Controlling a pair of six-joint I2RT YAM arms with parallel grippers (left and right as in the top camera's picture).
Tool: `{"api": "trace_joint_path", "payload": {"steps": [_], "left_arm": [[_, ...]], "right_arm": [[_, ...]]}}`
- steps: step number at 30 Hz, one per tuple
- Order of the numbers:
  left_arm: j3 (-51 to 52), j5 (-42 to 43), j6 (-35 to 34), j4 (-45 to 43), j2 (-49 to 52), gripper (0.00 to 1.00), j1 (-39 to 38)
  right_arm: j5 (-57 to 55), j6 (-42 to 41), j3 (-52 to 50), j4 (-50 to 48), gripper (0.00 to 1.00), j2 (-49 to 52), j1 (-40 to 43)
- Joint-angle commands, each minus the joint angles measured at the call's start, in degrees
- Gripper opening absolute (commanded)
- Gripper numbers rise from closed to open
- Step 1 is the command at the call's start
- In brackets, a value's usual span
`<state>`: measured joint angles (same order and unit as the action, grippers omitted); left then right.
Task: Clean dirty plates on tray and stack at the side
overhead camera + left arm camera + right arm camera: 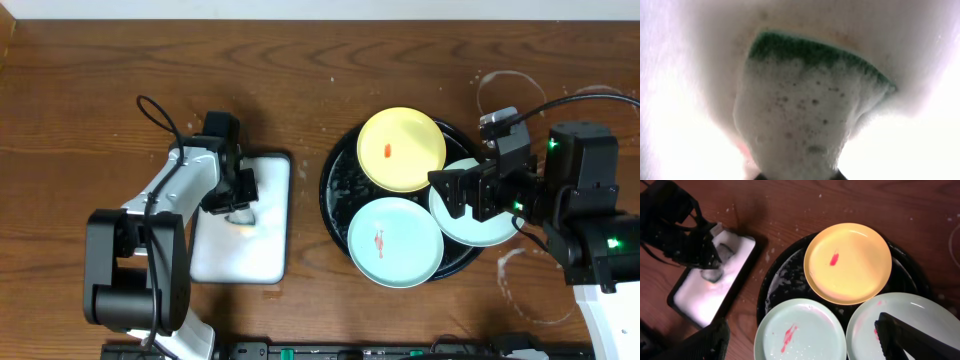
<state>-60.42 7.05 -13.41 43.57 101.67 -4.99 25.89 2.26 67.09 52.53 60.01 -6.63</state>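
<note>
My right gripper is going to close on the yellow plate's rim (443,158) (890,272), on its own side, just behind where the second mint plate meets it.
The black tray (335,185) holds three plates. The yellow plate (402,150) at the back has a small red smear. A mint plate (396,241) at the front has a red streak. A second mint plate (480,225) at the right is partly under my right gripper (452,192). That gripper is open and empty above the tray. In the right wrist view (800,345) its fingers straddle the front mint plate (800,330), beside the yellow plate (848,262) and right mint plate (910,312). My left gripper (238,195) is shut on a foamy green sponge (800,100) over the white tray.
The white rectangular tray (245,250) lies left of the black tray (777,280) and is covered in suds; it also shows in the right wrist view (705,300). Pale water rings (505,90) mark the wood at the right. Suds fleck the black tray's left side.
</note>
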Motion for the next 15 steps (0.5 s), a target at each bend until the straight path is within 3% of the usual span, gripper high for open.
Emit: {"api": "trace_joint_path", "payload": {"steps": [1,5,15], "left_arm": [[-3.7,-1.3,0.2,3.2,-3.1,0.41,0.1],[-4.3,-1.3,0.2,4.2,-6.3,0.59,0.1],[1.2,-1.4,0.2,1.6,-5.8,0.61,0.1]], "right_arm": [[-0.5,-0.5,0.9,-0.2,0.92,0.1,-0.5],[-0.6,-0.5,0.9,-0.2,0.92,0.2,-0.5],[-0.6,-0.5,0.9,0.2,0.92,0.3,-0.5]]}}
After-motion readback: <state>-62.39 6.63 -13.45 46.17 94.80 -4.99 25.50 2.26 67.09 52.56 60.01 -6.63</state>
